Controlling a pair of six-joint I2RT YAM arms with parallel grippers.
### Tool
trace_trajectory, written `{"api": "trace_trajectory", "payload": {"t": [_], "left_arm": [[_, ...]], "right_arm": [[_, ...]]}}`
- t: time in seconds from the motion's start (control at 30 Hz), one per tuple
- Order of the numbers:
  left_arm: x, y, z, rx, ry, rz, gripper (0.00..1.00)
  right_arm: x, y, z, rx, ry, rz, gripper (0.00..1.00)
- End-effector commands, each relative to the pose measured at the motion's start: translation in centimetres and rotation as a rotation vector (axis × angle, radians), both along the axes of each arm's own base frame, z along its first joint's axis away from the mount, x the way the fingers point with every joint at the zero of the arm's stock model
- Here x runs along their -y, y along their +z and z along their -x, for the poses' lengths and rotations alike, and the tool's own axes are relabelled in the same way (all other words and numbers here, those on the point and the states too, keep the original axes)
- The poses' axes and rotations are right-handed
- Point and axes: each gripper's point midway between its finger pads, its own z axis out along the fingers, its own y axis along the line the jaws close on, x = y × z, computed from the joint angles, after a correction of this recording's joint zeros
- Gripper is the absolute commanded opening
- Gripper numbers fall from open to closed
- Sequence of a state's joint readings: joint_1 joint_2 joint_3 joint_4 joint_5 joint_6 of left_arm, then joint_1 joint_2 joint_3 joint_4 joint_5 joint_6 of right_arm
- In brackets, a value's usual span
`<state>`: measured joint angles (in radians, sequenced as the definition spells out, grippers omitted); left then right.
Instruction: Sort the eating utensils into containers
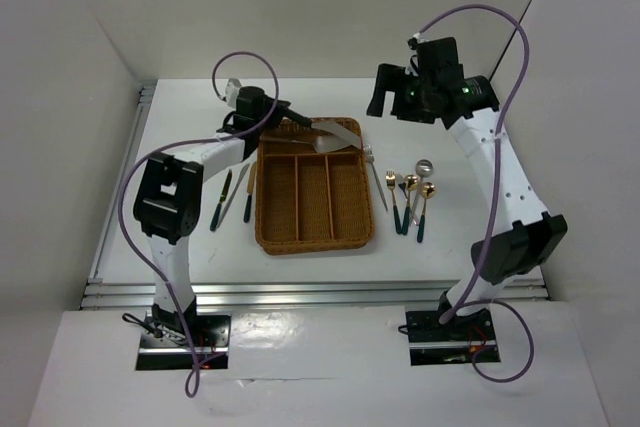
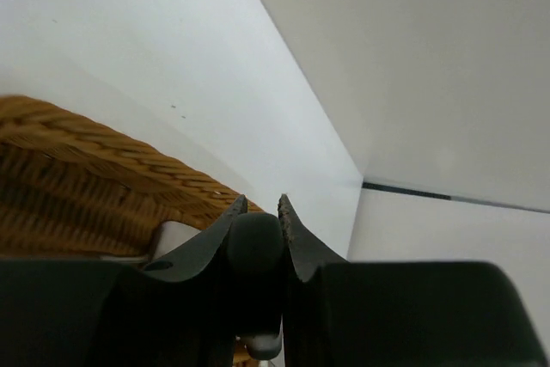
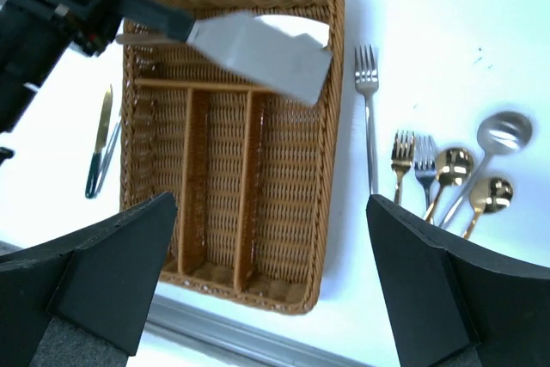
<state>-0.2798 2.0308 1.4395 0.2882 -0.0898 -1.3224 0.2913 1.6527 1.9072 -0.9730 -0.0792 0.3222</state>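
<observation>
Next, the left gripper sets the wide silver server, now held above the tray, down on the silver spatula in the tray's far crosswise slot (image 1: pixel 306 135) (image 2: pixel 129 248).
My left gripper (image 1: pixel 292 119) is shut on the dark handle (image 2: pixel 255 242) of the wide silver server. It holds the blade (image 1: pixel 335 134) above the far crosswise slot of the brown wicker tray (image 1: pixel 315 237). In the right wrist view the blade (image 3: pixel 258 45) hangs over the tray (image 3: pixel 232 212), whose long slots look empty. My right gripper (image 1: pixel 385 102) is open and empty, raised over the tray's far right side; its fingers (image 3: pixel 120 255) frame the tray. A silver fork (image 3: pixel 368 118) and several gold and silver forks and spoons (image 3: pixel 447 178) lie right of the tray. Slim knives (image 3: pixel 101 139) lie left of it.
White walls close in the table on the left, back and right. A metal rail (image 1: pixel 300 292) runs along the near edge. The left arm's elbow (image 1: pixel 170 197) stands beside the knives (image 1: pixel 228 197). The tray's woven rim (image 2: pixel 77 186) shows below the left fingers.
</observation>
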Motion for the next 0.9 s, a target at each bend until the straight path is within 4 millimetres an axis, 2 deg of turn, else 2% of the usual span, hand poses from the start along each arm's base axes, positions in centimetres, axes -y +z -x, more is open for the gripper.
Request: {"api": "trace_trajectory", "payload": {"t": [0.0,0.03,0.07,0.23,0.3,0.33,0.37,0.43,0.47,0.57,0.67,0.8,0.87], "left_arm": [[-0.8,6.4,-0.5,0.161,0.17,0.112,0.0],[-0.5,6.3,-0.1,0.16,0.181,0.126,0.0],[-1.2,6.6,-0.3,0.176,0.221,0.12,0.0],[-1.4,6.5,-0.9,0.182,0.275,0.057,0.0],[-1.7,5.8,-0.7,0.16,0.282,0.03,0.0],[-2.0,4.6,-0.4,0.135,0.288,0.005,0.0],[-2.3,6.0,0.0,0.163,0.295,0.007,0.0],[-2.5,5.9,0.7,0.177,0.292,0.003,0.0],[-3.1,6.6,0.7,0.19,0.299,0.0,0.0],[-2.8,6.8,0.6,0.194,0.267,-0.041,0.0],[-2.8,5.5,0.4,0.156,0.261,-0.071,0.0],[-2.5,5.1,0.2,0.158,0.233,-0.116,0.0],[-2.5,3.2,0.1,0.113,0.229,-0.138,0.0]], "right_arm": [[1.0,-2.4,1.0,-0.073,-0.023,0.018,1.0],[1.2,-2.7,1.6,-0.082,-0.023,0.021,1.0],[1.8,-3.4,1.6,-0.096,-0.038,0.031,1.0],[2.5,-4.0,2.7,-0.102,-0.037,0.025,1.0],[3.0,-4.0,2.6,-0.102,-0.05,0.025,1.0],[3.4,-4.0,2.7,-0.102,-0.06,0.024,1.0],[3.5,-4.2,3.0,-0.106,-0.054,0.032,1.0],[3.7,-5.0,3.0,-0.121,-0.054,0.027,1.0],[3.7,-5.0,3.0,-0.121,-0.054,0.027,1.0],[3.4,-5.2,3.1,-0.124,-0.041,0.014,1.0],[3.1,-5.8,2.6,-0.138,-0.035,0.01,1.0],[3.1,-6.5,2.7,-0.148,-0.035,0.013,1.0],[3.2,-6.8,2.8,-0.157,-0.035,0.015,1.0]]}}
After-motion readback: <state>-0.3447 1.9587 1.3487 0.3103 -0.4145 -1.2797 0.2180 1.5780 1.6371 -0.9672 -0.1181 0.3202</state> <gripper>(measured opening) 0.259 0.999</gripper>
